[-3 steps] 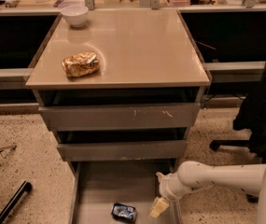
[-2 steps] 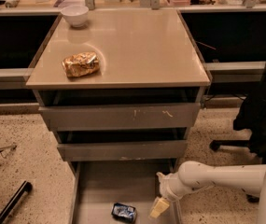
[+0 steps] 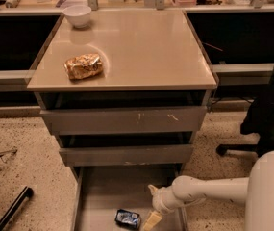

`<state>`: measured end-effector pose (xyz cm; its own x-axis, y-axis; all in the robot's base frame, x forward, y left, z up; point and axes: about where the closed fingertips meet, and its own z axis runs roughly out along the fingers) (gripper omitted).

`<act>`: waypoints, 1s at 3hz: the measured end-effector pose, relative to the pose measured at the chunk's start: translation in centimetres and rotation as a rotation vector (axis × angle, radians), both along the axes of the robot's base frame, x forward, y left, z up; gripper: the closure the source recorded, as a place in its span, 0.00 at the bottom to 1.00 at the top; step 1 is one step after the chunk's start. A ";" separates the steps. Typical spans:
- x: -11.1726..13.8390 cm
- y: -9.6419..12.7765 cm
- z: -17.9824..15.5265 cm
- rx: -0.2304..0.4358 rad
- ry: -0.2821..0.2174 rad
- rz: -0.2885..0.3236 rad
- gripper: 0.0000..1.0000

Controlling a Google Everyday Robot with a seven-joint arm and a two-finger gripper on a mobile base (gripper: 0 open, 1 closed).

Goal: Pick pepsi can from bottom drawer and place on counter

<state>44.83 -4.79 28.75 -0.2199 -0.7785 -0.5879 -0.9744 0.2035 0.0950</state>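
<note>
Next, I move my gripper to the pepsi can in the bottom drawer and close it around the can's body (image 3: 129,219).
The pepsi can (image 3: 128,218), small and blue with white markings, lies on its side on the grey floor of the open bottom drawer (image 3: 103,196), near the lower edge of the camera view. My gripper (image 3: 152,214) hangs at the end of the white arm (image 3: 208,192), just right of the can, inside the drawer's right half. One pale finger (image 3: 152,219) points down beside the can, and another shows higher up. The beige counter (image 3: 136,47) tops the grey cabinet above.
A golden-brown snack bag (image 3: 83,66) lies on the counter's left side and a white bowl (image 3: 77,15) stands at its back left. Two shallower grey drawers (image 3: 122,119) stand slightly open above. A black chair (image 3: 266,119) stands at the right.
</note>
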 end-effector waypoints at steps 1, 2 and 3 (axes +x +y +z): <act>0.6 2.6 -3.2 0.061 -0.054 0.017 0.00; 0.8 4.2 -5.6 0.082 -0.094 0.025 0.00; 0.8 4.2 -5.6 0.082 -0.094 0.026 0.00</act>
